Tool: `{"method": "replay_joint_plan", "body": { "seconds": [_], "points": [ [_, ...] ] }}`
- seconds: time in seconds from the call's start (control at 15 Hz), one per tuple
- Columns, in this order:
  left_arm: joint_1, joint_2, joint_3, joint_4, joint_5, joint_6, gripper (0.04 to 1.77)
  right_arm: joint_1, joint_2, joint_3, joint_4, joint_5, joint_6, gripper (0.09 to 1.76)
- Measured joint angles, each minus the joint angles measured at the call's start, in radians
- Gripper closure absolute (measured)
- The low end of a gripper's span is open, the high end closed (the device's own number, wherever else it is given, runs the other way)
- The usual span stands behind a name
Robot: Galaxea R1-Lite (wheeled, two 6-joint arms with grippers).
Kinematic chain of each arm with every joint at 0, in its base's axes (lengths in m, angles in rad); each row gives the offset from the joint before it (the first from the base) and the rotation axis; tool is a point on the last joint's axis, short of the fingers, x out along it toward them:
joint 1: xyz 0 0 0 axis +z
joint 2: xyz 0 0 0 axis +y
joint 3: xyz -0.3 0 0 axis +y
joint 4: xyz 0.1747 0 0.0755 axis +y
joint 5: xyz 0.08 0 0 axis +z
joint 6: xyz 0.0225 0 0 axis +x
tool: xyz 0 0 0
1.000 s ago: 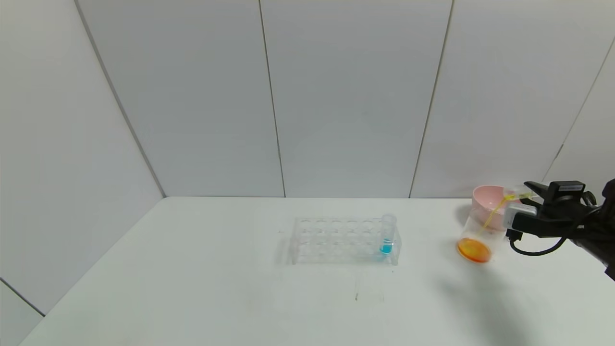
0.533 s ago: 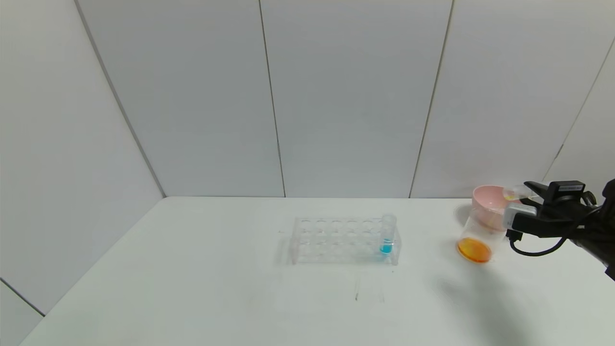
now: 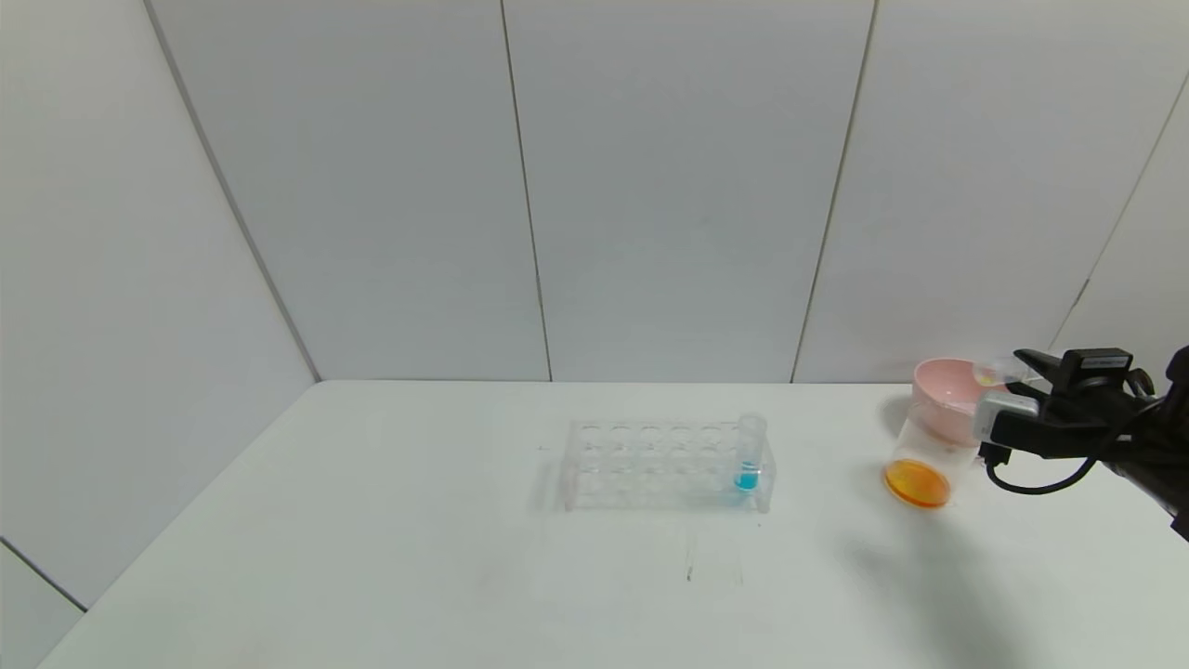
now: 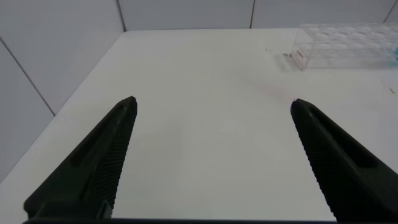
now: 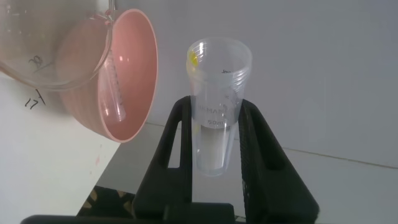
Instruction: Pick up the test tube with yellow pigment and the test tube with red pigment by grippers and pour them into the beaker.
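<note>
Next, I release the test tube with yellow pigment from my right gripper inside the pink bowl (image 3: 999,407) (image 5: 117,99), next to the tube lying there.
My right gripper (image 3: 1022,364) is at the far right of the table, shut on the test tube with yellow pigment (image 3: 992,372). The tube lies almost level, its mouth over the beaker (image 3: 924,446). The beaker holds orange liquid (image 3: 917,483) at its bottom. In the right wrist view the tube (image 5: 217,124) sits between the fingers (image 5: 177,143), looking nearly empty, with a yellow drop at its rim (image 5: 193,59). The test tube with red pigment is most likely the one lying in the pink bowl. My left gripper (image 4: 211,109) is open and empty over bare table.
A clear many-holed rack (image 3: 650,460) stands mid-table with a blue-liquid tube (image 3: 749,455) at its right end; the rack also shows in the left wrist view (image 4: 348,43). Grey wall panels close the back and sides.
The yellow stream running from the tube into the beaker has stopped. The right gripper and tube have stayed in place.
</note>
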Motion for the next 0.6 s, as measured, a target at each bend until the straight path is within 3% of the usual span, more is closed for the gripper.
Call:
{"method": "replay_joint_plan", "body": {
  "seconds": [0.13,0.27,0.4,0.6],
  "points": [
    [0.0,0.0,0.0,0.0,0.0,0.0,0.05,0.004,-0.001,-0.007,0.0,0.001,0.014,1.34],
    [0.0,0.0,0.0,0.0,0.0,0.0,0.05,0.012,-0.001,-0.051,0.008,0.005,0.107,1.34],
    [0.0,0.0,0.0,0.0,0.0,0.0,0.05,0.028,0.008,-0.148,0.047,0.003,0.323,1.34],
    [0.0,0.0,0.0,0.0,0.0,0.0,0.05,0.042,0.04,-0.288,0.142,-0.015,0.791,1.34]
  ]
}}
